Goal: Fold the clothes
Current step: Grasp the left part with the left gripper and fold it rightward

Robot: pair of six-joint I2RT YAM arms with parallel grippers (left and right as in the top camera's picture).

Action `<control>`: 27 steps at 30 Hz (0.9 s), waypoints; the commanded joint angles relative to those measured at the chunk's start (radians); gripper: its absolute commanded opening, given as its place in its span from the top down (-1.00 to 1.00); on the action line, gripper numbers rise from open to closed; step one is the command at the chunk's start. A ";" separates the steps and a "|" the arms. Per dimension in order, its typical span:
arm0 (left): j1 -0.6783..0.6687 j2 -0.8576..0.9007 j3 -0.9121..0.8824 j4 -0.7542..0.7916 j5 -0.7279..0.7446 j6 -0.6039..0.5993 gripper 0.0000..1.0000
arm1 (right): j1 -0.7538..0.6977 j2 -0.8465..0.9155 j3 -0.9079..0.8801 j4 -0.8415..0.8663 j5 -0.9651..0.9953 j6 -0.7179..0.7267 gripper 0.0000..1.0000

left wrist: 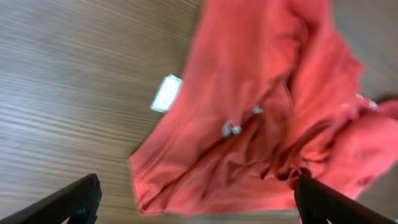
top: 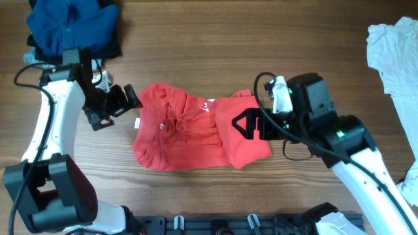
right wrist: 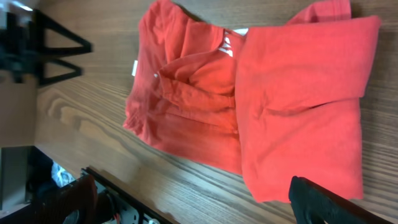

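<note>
Next, my left gripper grips the red T-shirt's edge (top: pixel 142 123) (left wrist: pixel 188 103) beside the small white tag.
The clothes are a red T-shirt (top: pixel 189 130) lying crumpled in the middle of the wooden table, with its right part folded over into a flatter panel (right wrist: pixel 298 93). White print shows near the collar, and a small white tag (left wrist: pixel 166 93) sticks out at the left edge. My left gripper (top: pixel 117 108) hovers open just left of the shirt; in its wrist view the left gripper (left wrist: pixel 196 205) has the shirt's hem between its spread fingers (left wrist: pixel 71 200). My right gripper (top: pixel 243 125) is open above the folded right part, holding nothing. In its own view the right gripper (right wrist: pixel 196 202) has its fingers (right wrist: pixel 323 202) wide apart.
A pile of dark blue clothes (top: pixel 72 26) lies at the back left, close to the left arm. A white garment (top: pixel 395 52) lies at the back right. A black rail (top: pixel 248 222) runs along the front edge of the table.
</note>
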 commanded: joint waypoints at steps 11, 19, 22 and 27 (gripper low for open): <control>0.047 0.209 -0.115 0.167 0.160 0.187 -1.00 | -0.002 -0.019 0.004 -0.069 -0.032 -0.082 -0.99; 0.012 0.231 -0.206 0.251 0.238 0.201 -1.00 | -0.002 -0.019 0.004 -0.061 -0.032 -0.082 -0.99; -0.043 0.239 -0.280 0.325 0.243 0.197 -0.99 | -0.002 -0.019 0.004 -0.062 -0.035 -0.081 -0.99; -0.119 0.246 -0.293 0.336 0.304 0.198 -0.99 | -0.002 -0.019 0.004 -0.062 -0.056 -0.081 -0.99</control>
